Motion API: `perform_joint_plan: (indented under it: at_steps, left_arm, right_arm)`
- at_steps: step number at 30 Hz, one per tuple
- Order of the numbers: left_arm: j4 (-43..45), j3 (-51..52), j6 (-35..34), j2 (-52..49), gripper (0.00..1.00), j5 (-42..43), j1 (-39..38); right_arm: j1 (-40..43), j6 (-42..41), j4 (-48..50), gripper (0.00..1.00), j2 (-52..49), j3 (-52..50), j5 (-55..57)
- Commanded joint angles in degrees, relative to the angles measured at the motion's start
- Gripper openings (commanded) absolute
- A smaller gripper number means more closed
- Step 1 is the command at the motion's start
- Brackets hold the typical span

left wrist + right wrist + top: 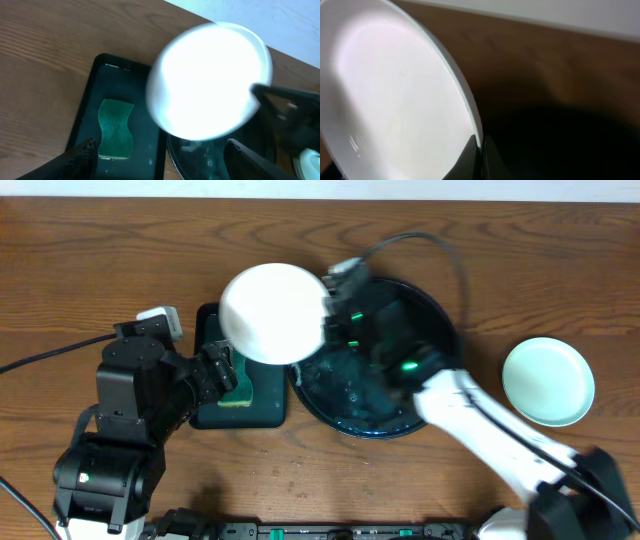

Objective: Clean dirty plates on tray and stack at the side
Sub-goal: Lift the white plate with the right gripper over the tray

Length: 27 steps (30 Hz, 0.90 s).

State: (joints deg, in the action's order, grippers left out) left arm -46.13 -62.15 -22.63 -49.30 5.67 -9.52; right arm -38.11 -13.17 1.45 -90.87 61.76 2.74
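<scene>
I need to use my right gripper to set the white plate down on top of the other plate (pixel 549 385) that is on the wooden table.
My right gripper (pixel 328 308) is shut on the rim of a white plate (pixel 272 313) and holds it raised over the left edge of the round black tray (pixel 445 330). The plate fills the left half of the right wrist view (pixel 395 100), its rim pinched between the fingers (pixel 481 150). It also shows in the left wrist view (pixel 210 80). My left gripper (pixel 160 160) is open and empty above the small rectangular tray. A second plate (pixel 548 380) lies on the wooden table at the right. A third plate is not visible.
A small rectangular black tray (pixel 205 320) left of the round tray holds a green sponge (pixel 116 129), also seen from overhead (pixel 240 388). The round tray's floor looks wet. Cables run across the table at left and top.
</scene>
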Motion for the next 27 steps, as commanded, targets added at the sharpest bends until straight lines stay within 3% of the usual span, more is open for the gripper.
perform_joint_plan:
  at_steps: [1,6,12,27]
  left_arm:
    - [-0.1,-0.7,0.1,-0.4,0.81,-0.1,0.2]
    - [-0.1,-0.7,0.1,-1.0,0.81,-0.1,0.2]
    - [-0.1,-0.7,0.1,-1.6,0.81,-0.1,0.2]
    - [-0.1,-0.7,0.1,-1.6,0.82,-0.1,0.2]
  right_arm:
    - [-5.7,6.4,6.3,0.01,-4.5,1.3,15.8]
    - [-11.1,19.7,14.5,0.01,-5.7,1.3,24.0]
    - [-15.1,29.7,17.2,0.01,-3.3,1.3,31.3]
    - [-17.8,37.1,19.4,0.01,2.9,1.3,33.2]
